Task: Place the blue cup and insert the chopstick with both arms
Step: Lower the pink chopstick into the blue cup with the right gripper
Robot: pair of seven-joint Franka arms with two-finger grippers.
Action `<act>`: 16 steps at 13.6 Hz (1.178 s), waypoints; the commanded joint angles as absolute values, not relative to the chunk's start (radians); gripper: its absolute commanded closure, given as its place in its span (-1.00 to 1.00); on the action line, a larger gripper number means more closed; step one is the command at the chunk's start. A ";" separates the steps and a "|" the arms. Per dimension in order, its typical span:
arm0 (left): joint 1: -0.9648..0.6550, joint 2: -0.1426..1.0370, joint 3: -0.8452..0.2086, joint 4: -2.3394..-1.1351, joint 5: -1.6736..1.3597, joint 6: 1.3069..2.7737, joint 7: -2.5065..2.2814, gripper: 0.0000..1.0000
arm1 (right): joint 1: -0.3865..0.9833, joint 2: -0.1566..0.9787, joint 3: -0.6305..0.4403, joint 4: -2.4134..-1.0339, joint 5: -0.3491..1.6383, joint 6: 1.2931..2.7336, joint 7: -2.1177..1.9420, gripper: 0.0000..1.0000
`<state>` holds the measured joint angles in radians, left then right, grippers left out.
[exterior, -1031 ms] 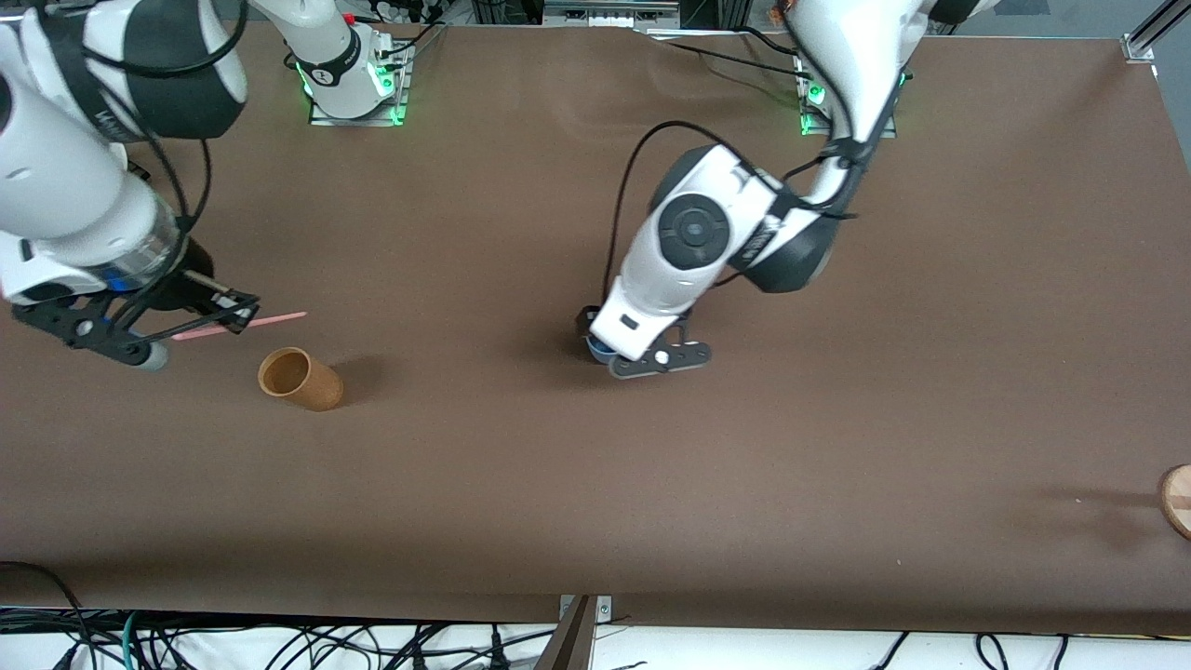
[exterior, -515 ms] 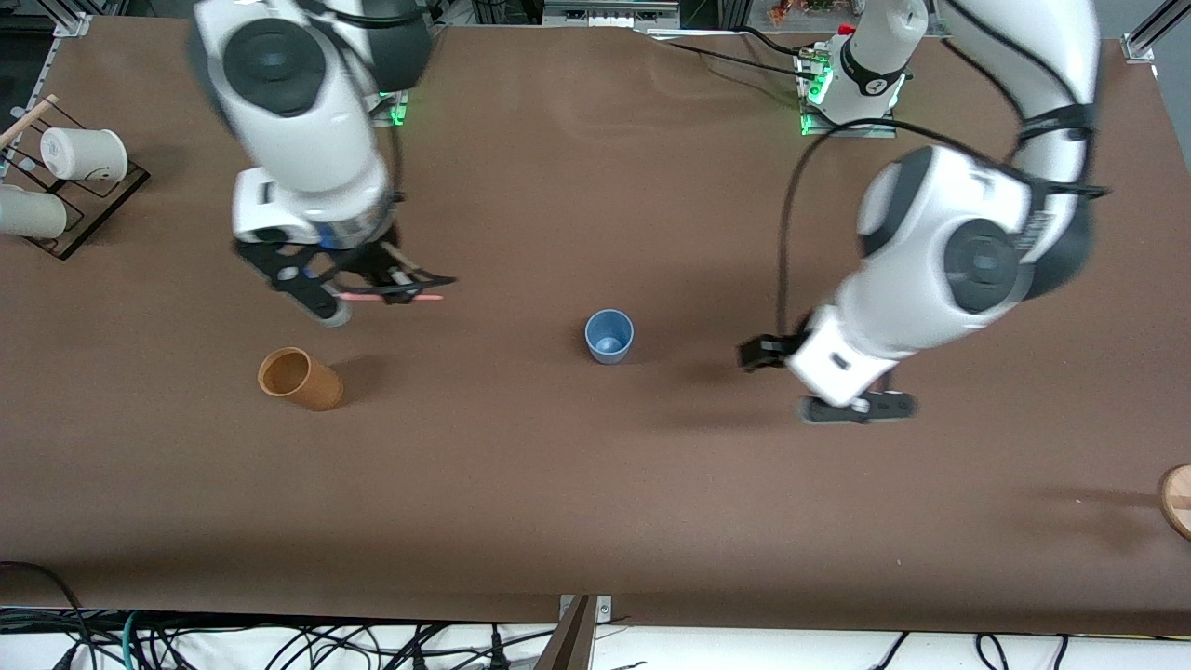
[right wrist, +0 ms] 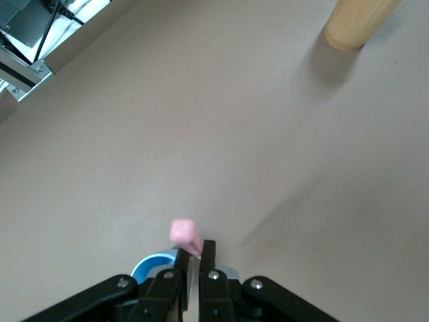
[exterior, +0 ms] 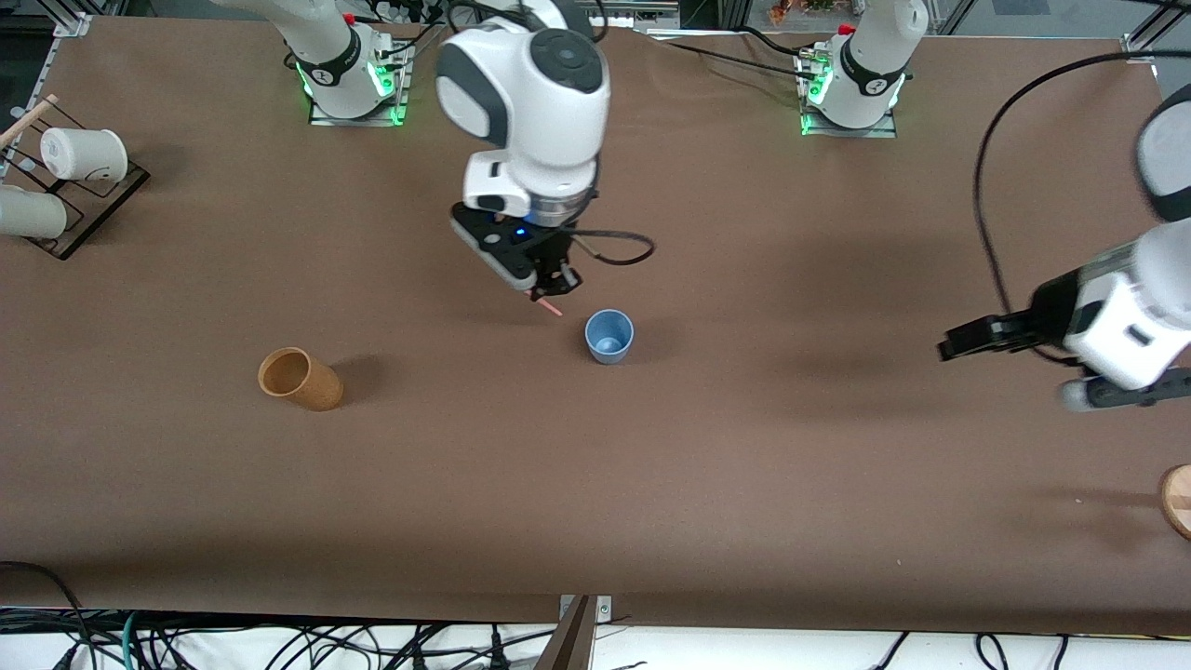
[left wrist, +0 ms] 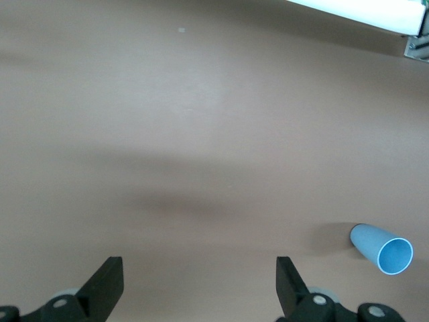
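My right gripper will let go of the pink chopstick inside the blue cup (exterior: 611, 341) (right wrist: 158, 262), leaning on the cup's rim nearest the tan cup.
The blue cup (exterior: 608, 335) stands upright near the middle of the table; it also shows in the left wrist view (left wrist: 383, 249) and partly under the jaws in the right wrist view (right wrist: 153, 265). My right gripper (exterior: 553, 287) is shut on the pink chopstick (exterior: 551, 306), whose tip points down just beside the cup's rim; the stick's end shows in the right wrist view (right wrist: 183, 234). My left gripper (exterior: 1010, 358) is open and empty over bare table toward the left arm's end, well away from the cup; its fingers (left wrist: 107, 285) stand wide apart.
A tan cup (exterior: 298, 378) stands toward the right arm's end, also in the right wrist view (right wrist: 355, 20). White cups (exterior: 84, 154) sit on a rack at that end's edge. A wooden disc (exterior: 1177, 500) lies at the left arm's end.
My right gripper carried the chopstick from near the tan cup to just beside the blue cup. My left gripper let go of the blue cup and withdrew toward the left arm's end.
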<state>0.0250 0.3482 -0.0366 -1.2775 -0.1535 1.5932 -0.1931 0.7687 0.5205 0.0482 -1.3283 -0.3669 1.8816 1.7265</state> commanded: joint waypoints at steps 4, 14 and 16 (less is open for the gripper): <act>0.031 0.226 -0.003 -1.359 -0.111 1.508 -0.062 -1.00 | 0.805 0.575 0.038 -1.287 -0.406 1.988 1.828 1.00; 0.012 0.149 -0.005 -1.465 -0.055 1.519 -0.069 -1.00 | 0.831 0.634 0.035 -1.289 -0.465 1.991 1.835 0.03; 0.014 0.156 -0.012 -1.465 -0.049 1.519 -0.069 -1.00 | 0.831 0.630 0.034 -1.287 -0.468 1.988 1.832 -1.00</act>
